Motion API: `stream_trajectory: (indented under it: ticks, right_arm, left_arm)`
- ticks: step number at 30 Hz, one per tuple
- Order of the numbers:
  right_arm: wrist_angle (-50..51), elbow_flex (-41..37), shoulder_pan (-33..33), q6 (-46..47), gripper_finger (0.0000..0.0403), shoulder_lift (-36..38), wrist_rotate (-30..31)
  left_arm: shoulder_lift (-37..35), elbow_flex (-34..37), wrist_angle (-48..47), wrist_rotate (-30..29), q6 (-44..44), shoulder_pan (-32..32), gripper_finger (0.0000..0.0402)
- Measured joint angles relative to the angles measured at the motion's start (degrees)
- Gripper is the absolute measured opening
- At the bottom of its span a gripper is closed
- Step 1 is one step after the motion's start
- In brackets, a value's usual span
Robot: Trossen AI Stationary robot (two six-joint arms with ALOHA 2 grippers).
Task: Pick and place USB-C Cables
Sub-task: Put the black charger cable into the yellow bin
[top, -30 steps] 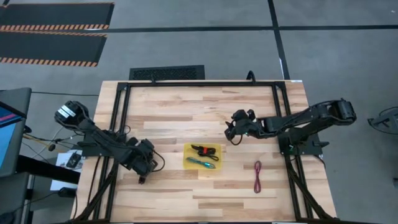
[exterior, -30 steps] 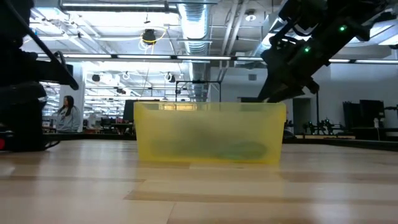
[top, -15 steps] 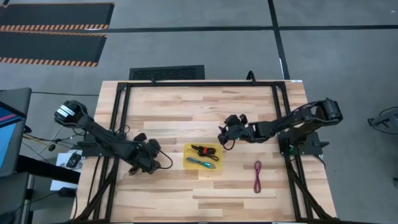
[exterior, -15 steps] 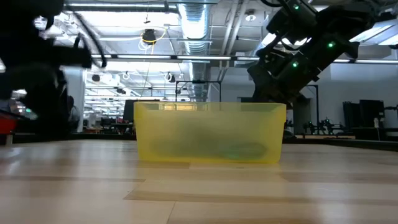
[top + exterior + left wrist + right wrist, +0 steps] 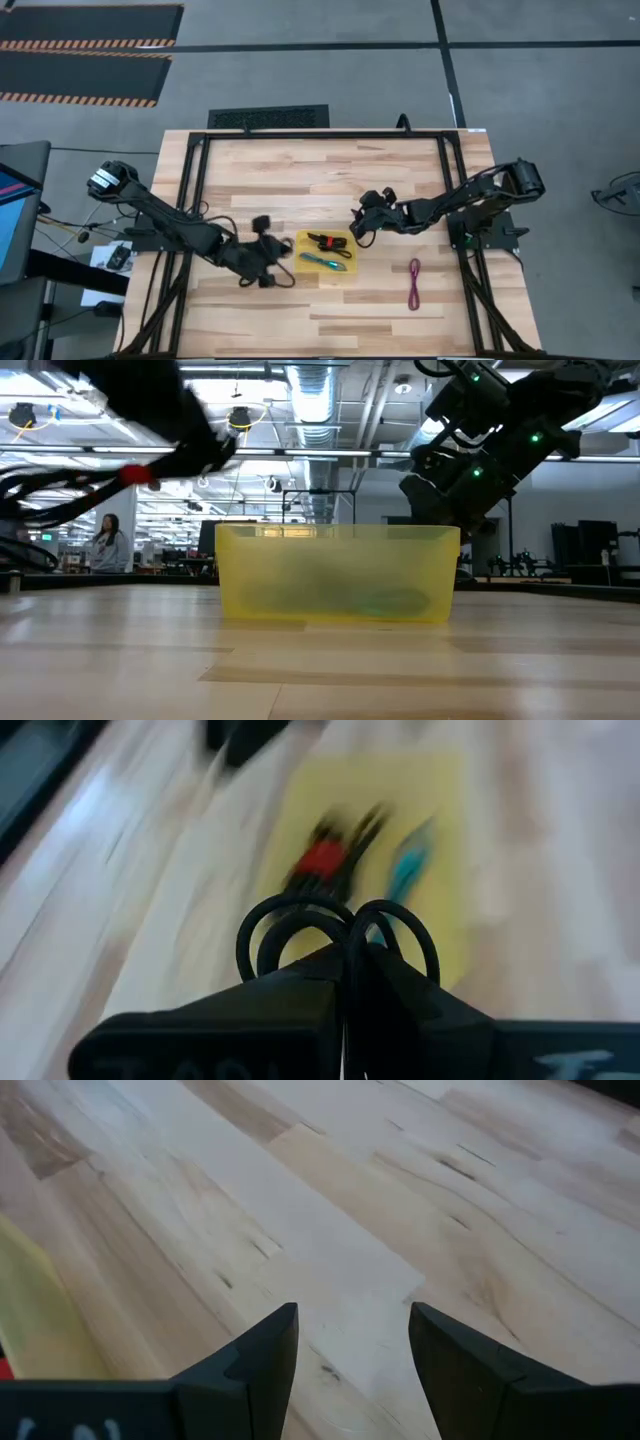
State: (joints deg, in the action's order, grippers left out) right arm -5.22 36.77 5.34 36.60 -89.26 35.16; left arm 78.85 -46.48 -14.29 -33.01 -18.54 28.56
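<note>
My left gripper has the black USB-C cable bundle. It will let go of the bundle in the yellow tray's end (image 5: pixel 346 261) (image 5: pixel 407 808) nearest my right gripper.
My left gripper (image 5: pixel 266 264) is shut on a black USB-C cable bundle (image 5: pixel 338 932), just left of the flat yellow tray (image 5: pixel 345 268). In the tray lie a black cable with a red band (image 5: pixel 324 241) and a teal cable (image 5: pixel 324 262). A magenta cable (image 5: pixel 414 283) lies flat on the wood to the tray's right. My right gripper (image 5: pixel 358 224) hovers open over bare wood at the tray's far right corner, nothing between its fingers (image 5: pixel 262 1348). My left gripper pinches the black cable bundle between its two shut fingers (image 5: pixel 290 985). Two of the bundle's loops (image 5: pixel 395 920) stick out past the fingertips. The bundle is lifted clear of the table; its red band (image 5: pixel 135 475) shows well above the wood in the low view.
The tray's translucent yellow wall (image 5: pixel 338 573) stands mid-table in the low view, with my right arm (image 5: pixel 470 450) above its right end. A black frame (image 5: pixel 320 136) runs around the table's far and side edges. Bare wood lies near the front edge.
My left gripper has risen from the table and gone toward the table's right edge, up to the yellow tray, carrying the black cable bundle clear of the wood. My right gripper has drifted a little left and nearer, toward the tray's far right corner.
</note>
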Motion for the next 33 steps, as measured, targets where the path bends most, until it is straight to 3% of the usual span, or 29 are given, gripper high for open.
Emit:
stream_trajectory:
  ticks: [5, 12, 15, 19, 27, 33]
  right_arm:
    - [-0.76, 0.0, 0.33, -0.02, 0.0216, 0.01, -0.02]
    - [-0.85, 0.0, 0.31, 0.42, 0.0216, 0.01, -0.07]
    - [-0.83, 0.0, 0.69, 0.39, 0.0216, 0.01, 0.04]
    - [-0.62, 0.0, 0.68, -0.5, 0.0216, 0.01, 0.43]
    - [2.29, -0.07, 1.59, -0.28, 0.0216, 0.01, 0.58]
    - [8.56, -0.07, 3.89, 3.11, 0.0216, 0.01, 0.78]
  left_arm:
    - [0.0, -0.04, 13.62, 3.37, 11.39, 0.02, 0.0014]
    - [0.0, -0.04, 20.87, 4.27, 16.7, -1.49, 0.0015]
    - [0.48, -0.22, 22.61, 9.94, 15.15, -4.0, 0.001]
    - [4.88, -3.88, 18.71, 13.28, 14.76, -7.49, 0.0004]
    - [17.55, -23.52, 1.35, 14.53, 22.36, -11.85, 0.0008]
    - [25.94, -33.62, -0.9, 14.58, 29.48, -12.28, 0.0008]
